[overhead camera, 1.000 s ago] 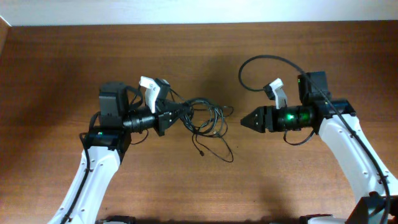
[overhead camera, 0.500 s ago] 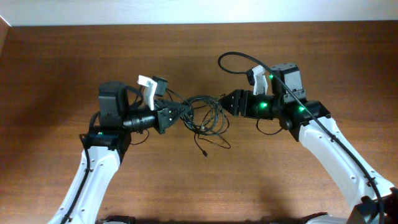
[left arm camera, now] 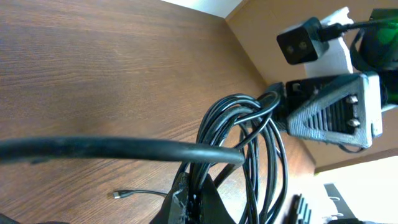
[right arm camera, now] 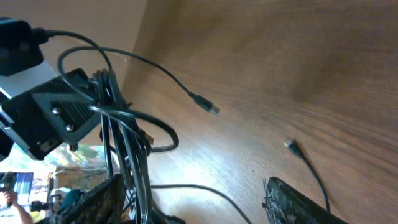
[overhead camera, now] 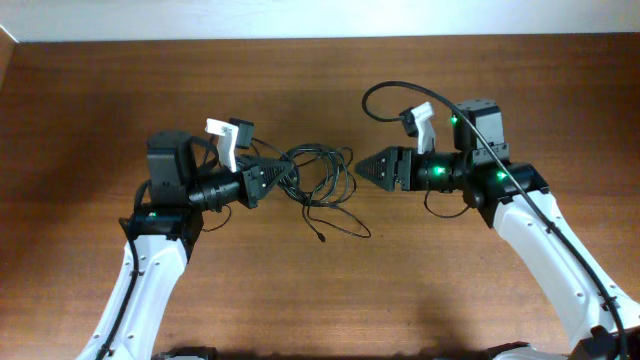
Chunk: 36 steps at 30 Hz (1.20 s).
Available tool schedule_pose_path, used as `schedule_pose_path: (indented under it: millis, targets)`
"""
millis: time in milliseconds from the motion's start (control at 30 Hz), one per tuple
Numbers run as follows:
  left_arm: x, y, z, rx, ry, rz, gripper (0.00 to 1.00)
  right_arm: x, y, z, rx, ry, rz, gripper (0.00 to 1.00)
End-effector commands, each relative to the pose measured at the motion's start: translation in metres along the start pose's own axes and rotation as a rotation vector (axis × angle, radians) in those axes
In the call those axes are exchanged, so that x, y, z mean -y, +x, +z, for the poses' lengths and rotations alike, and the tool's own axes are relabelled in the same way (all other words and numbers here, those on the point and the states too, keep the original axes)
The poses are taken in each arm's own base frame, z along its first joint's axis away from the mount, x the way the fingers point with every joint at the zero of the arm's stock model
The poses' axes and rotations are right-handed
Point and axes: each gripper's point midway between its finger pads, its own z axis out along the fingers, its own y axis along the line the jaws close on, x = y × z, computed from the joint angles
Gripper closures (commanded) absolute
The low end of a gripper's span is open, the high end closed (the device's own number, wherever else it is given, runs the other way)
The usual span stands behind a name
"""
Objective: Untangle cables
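My left gripper needs to let go of the bunch of cables on the bare wood [overhead camera: 266, 203] below it, a little back toward my base.
The cables [overhead camera: 322, 180] form a loose black tangle hanging over the wooden table, between my two grippers. My left gripper [overhead camera: 272, 178] is shut on the tangle's left side; in the left wrist view its fingers [left arm camera: 186, 202] pinch several strands of the cables [left arm camera: 249, 143]. My right gripper [overhead camera: 368, 168] points at the tangle's right edge. In the right wrist view it [right arm camera: 193, 186] stands open, and strands of the cables [right arm camera: 124, 143] run just inside its left finger [right arm camera: 93, 199]. One loose plug end [overhead camera: 322, 240] hangs in front of the tangle.
The right arm's thicker cable [overhead camera: 395, 92] loops above the table behind its wrist. A thick black cable [left arm camera: 112, 149] crosses the left wrist view in the foreground. Two plug ends [right arm camera: 211, 109] [right arm camera: 290, 145] show against the bare wood [overhead camera: 320, 300].
My right arm swung left up to the tangle and its jaws widened slightly. My left gripper drew back a little to the left, keeping its hold on the strands.
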Motion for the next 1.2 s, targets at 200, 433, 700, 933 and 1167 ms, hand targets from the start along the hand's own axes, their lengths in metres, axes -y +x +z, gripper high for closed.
schedule_pose_path:
  millis: [200, 433, 700, 933, 1167]
  targets:
    - [0.033, 0.000, -0.006, -0.018, 0.172, 0.016, 1.00, 0.017, -0.016, 0.009, 0.098, 0.193, 0.032, 0.28]
    - [0.046, -0.012, -0.009, 0.014, 0.231, 0.055, 1.00, 0.007, 0.006, 0.039, 0.008, 0.189, -0.093, 0.64]
    - [0.018, -0.026, -0.013, 0.079, 0.093, 0.035, 1.00, 0.019, 0.011, 0.015, 0.000, 0.239, -0.025, 0.30]
    - [0.016, -0.024, -0.014, 0.074, 0.088, 0.020, 1.00, -0.038, -0.003, -0.008, 0.044, -0.022, -0.149, 0.24]
    - [0.018, -0.021, -0.013, 0.062, 0.102, 0.008, 1.00, -0.041, -0.013, -0.009, 0.079, -0.026, -0.153, 0.24]
